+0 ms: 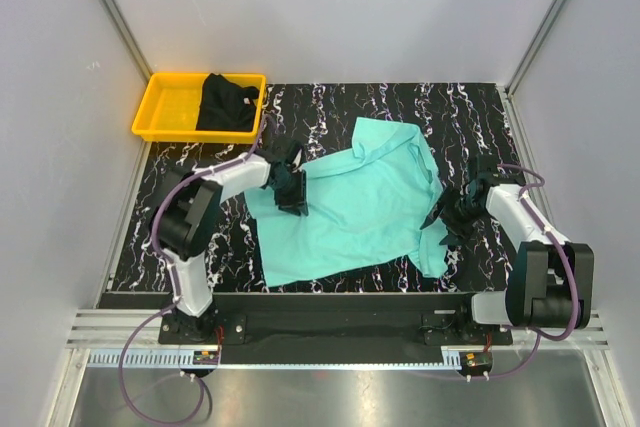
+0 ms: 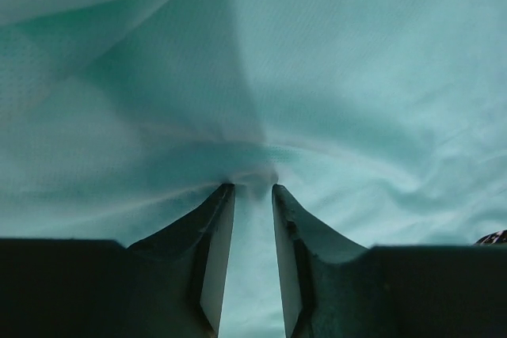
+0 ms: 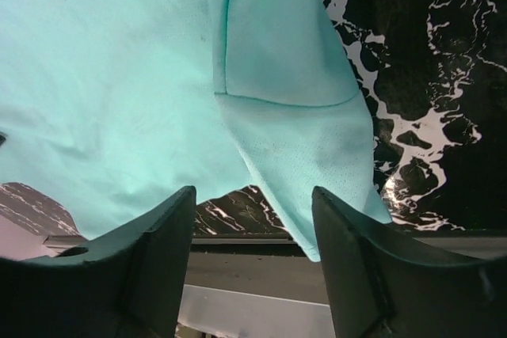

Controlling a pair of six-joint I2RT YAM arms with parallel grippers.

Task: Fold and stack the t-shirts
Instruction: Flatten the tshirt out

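Observation:
The far edge of the turquoise t-shirt is folded over, so next my right gripper takes the sleeve's end (image 1: 431,265) and my left gripper the t-shirt's near corner before lifting both.
The turquoise t-shirt (image 1: 345,207) lies spread and rumpled on the black marbled mat, and it fills the left wrist view (image 2: 333,77). My left gripper (image 1: 291,190) presses down on the shirt's left edge. Its jaws (image 2: 253,187) stand a narrow gap apart, with a small pucker of cloth gathered at the tips. My right gripper (image 1: 455,219) hovers open over the shirt's right sleeve (image 3: 293,140); nothing is held between its fingers (image 3: 253,191). The black t-shirt (image 1: 226,102) sits bunched in the yellow tray.
The yellow tray (image 1: 165,112) stands at the back left corner of the mat (image 1: 460,112). The table's near edge and metal rail (image 3: 238,263) run just below the sleeve. Grey walls close in on both sides.

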